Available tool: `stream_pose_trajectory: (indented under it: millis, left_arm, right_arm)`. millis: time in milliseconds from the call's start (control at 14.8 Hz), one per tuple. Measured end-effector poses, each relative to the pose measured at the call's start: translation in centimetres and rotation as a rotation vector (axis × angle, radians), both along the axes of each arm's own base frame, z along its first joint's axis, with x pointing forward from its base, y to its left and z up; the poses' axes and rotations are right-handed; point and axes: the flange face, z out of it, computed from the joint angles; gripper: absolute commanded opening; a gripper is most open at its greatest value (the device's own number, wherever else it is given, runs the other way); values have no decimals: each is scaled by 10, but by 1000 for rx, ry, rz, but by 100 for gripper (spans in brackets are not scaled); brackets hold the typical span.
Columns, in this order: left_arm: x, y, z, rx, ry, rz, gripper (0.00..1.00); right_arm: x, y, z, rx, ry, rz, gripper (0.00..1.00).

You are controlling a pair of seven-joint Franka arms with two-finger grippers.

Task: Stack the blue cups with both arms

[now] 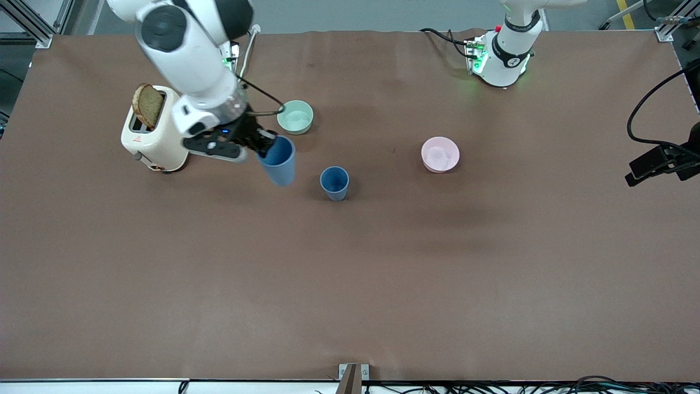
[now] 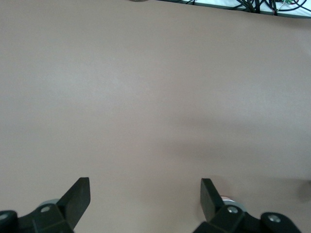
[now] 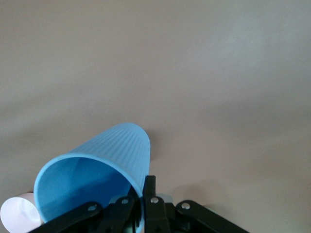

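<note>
The held blue cup, tilted in the air beside the standing cup, will be let go by my right gripper inside the blue cup standing upright on the brown table (image 1: 334, 181).
One blue cup (image 1: 334, 183) stands upright on the brown table, nearer to the front camera than the pale green bowl (image 1: 295, 117). My right gripper (image 1: 265, 145) is shut on the rim of the other blue cup (image 1: 279, 161) and holds it tilted in the air, beside the standing cup toward the right arm's end. In the right wrist view the fingers (image 3: 149, 184) pinch the wall of the held cup (image 3: 97, 165), one inside and one outside. My left gripper (image 2: 146, 187) is open and empty over bare table; the front view shows only that arm's base (image 1: 506, 52) and, at the right edge, its black gripper.
A cream toaster (image 1: 150, 137) with a slice of bread (image 1: 147, 105) stands at the right arm's end. A pink bowl (image 1: 440, 154) sits beside the standing cup toward the left arm's end. My black left gripper juts in at that end.
</note>
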Motion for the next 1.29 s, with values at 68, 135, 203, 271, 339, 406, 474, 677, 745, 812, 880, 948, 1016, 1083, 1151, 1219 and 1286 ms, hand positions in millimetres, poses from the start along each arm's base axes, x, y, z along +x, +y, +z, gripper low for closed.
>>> stream_pose_trajectory:
  millis: [68, 135, 203, 271, 339, 406, 474, 677, 745, 812, 880, 948, 1016, 1083, 1151, 1219, 1286]
  left_arm:
    - [-1, 3, -2, -13, 9, 1, 100]
    - [-3, 6, -4, -22, 26, 4, 100]
    - [-6, 8, -6, -26, 42, 7, 100]
    - [-10, 8, -9, -27, 50, 7, 100]
    - [-14, 7, -11, -28, 54, 6, 100]
    - [-17, 5, -14, -29, 52, 3, 100]
    - [-19, 3, -17, -29, 48, 0, 100]
    - [-25, 1, -25, -30, 43, -5, 100]
    - [-26, 0, -26, -30, 38, -5, 100]
    - [-27, 0, -25, -30, 35, -6, 100]
    - [-27, 0, -25, -30, 33, -7, 100]
    - [-27, -1, -25, -30, 32, -7, 100]
    - [-27, -1, -24, -30, 29, -8, 100]
    - [-27, -1, -24, -30, 27, -8, 100]
    - [-28, -1, -23, -30, 25, -9, 100]
    - [-28, -2, -22, -30, 24, -10, 100]
    - [-28, -3, -23, -30, 24, -13, 100]
  right_arm:
    - [-6, 19, -13, 5, 3, -11, 1]
    - [-12, 35, -26, 7, 8, -18, 1]
    - [-15, 47, -38, 5, 15, -18, 1]
    - [-18, 55, -50, 1, 23, -14, 1]
    - [-19, 61, -60, -2, 28, -10, 1]
    - [-19, 65, -70, -7, 36, -8, 0]
    - [-20, 69, -79, -11, 44, -12, 0]
    - [-21, 81, -104, -10, 47, -18, 1]
    - [-21, 85, -112, -11, 50, -17, 1]
    - [-22, 87, -119, -14, 54, -15, 2]
    - [-23, 89, -123, -17, 58, -14, 4]
    - [-23, 90, -126, -18, 59, -13, 11]
    - [-23, 90, -127, -18, 60, -13, 30]
    - [-23, 90, -127, -19, 61, -13, 71]
    - [-24, 90, -128, -20, 62, -12, 94]
    - [-24, 91, -129, -22, 64, -11, 99]
    - [-24, 90, -128, -22, 64, -12, 100]
